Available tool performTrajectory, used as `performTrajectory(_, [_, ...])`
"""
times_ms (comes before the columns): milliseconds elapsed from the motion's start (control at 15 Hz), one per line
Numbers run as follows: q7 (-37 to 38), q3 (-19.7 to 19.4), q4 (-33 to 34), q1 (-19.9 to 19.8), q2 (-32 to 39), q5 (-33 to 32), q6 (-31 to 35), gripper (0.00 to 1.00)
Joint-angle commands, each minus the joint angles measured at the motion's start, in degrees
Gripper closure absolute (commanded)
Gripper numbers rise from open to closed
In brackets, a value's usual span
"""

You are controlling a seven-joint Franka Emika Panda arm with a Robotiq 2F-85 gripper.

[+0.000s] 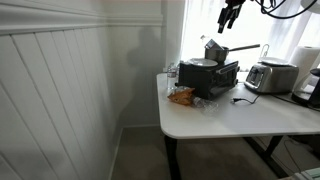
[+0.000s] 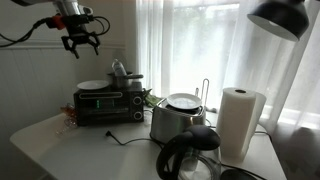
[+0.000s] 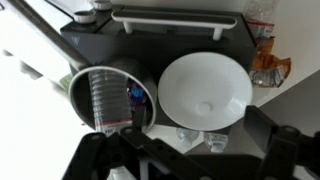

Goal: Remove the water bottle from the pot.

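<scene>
The water bottle's capped top (image 1: pixel 205 39) is above the pot's rim. My gripper goes there next and closes on it.
The pot (image 3: pixel 76 88) stands on top of a black boxy appliance, and its long handle points sideways in an exterior view (image 1: pixel 243 48). The clear water bottle (image 3: pixel 105 100) leans inside the pot, with a blue wrapper near the rim. The bottle sticks up out of the pot in both exterior views (image 1: pixel 211 46) (image 2: pixel 118 69). My gripper (image 2: pixel 80 44) hangs open and empty high above the appliance, well clear of the bottle. It also shows in an exterior view (image 1: pixel 229 17). In the wrist view its dark fingers (image 3: pixel 190 152) frame the bottom edge.
A white plate (image 3: pixel 205 88) lies on the black appliance (image 2: pixel 108 106) beside the pot. A silver toaster (image 2: pixel 180 120), a paper-towel roll (image 2: pixel 240 120) and a glass kettle (image 2: pixel 190 158) stand on the white table (image 1: pixel 230 118). An orange snack bag (image 1: pixel 182 96) lies near the appliance.
</scene>
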Motion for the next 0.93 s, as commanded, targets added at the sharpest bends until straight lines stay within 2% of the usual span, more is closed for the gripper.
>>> performTrajectory(0, [-3.2,-0.1,14.6,2.3,11.2,-5.3,-0.9,0.00])
performTrajectory(200, [-7.9,-1.1,23.7,3.4,18.8,-4.7,0.3,0.00])
performTrajectory(333, [-6.5,-2.2,29.0,4.1,22.5,-4.1,-0.1,0.00])
performTrajectory(400, [-6.4,-2.4,22.0,3.8,17.7,-3.1,0.9,0.00])
performTrajectory(533, [-6.5,-3.0,26.0,4.0,21.0,-3.0,1.0,0.00])
performTrajectory(867, [-5.6,-3.7,28.9,4.7,23.4,-3.7,1.2,0.00])
